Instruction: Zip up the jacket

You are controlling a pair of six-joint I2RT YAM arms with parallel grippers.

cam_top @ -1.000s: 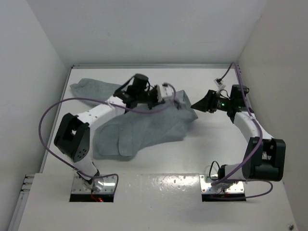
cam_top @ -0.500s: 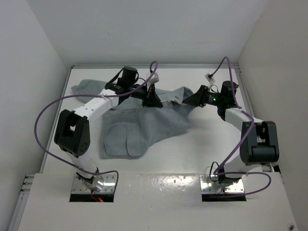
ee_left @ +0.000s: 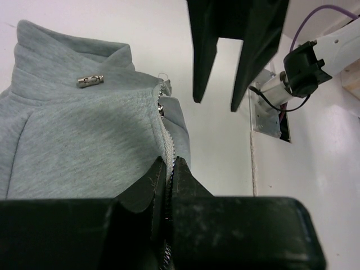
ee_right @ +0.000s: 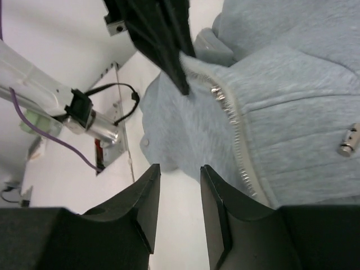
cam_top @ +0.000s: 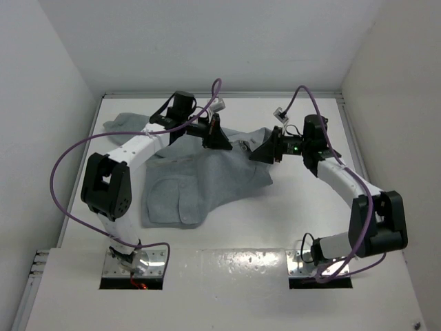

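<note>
The open right fingers, beside the zipper tape, should move over it and pinch its end (ee_left: 165,89) by the slider.
The grey jacket (cam_top: 200,179) lies crumpled on the white table, its patch pocket (cam_top: 172,200) facing up. My left gripper (cam_top: 224,143) is shut on the jacket's front edge. In the left wrist view the left gripper (ee_left: 169,162) pinches the zipper tape (ee_left: 166,140) just below the collar. My right gripper (cam_top: 253,156) hovers close to the right of it, at the jacket's right edge. In the right wrist view the right gripper (ee_right: 180,169) stands open over bare table, beside the zipper teeth (ee_right: 228,115). Nothing lies between its fingers.
White walls close in the table on the left, back and right. A metal cord toggle (ee_left: 90,80) hangs at the collar. Purple cables (cam_top: 69,165) loop off both arms. The base plates (cam_top: 134,265) sit at the near edge.
The right arm has swung left to the jacket's edge and its jaws have opened wider. The left gripper has raised the jacket's edge a little.
</note>
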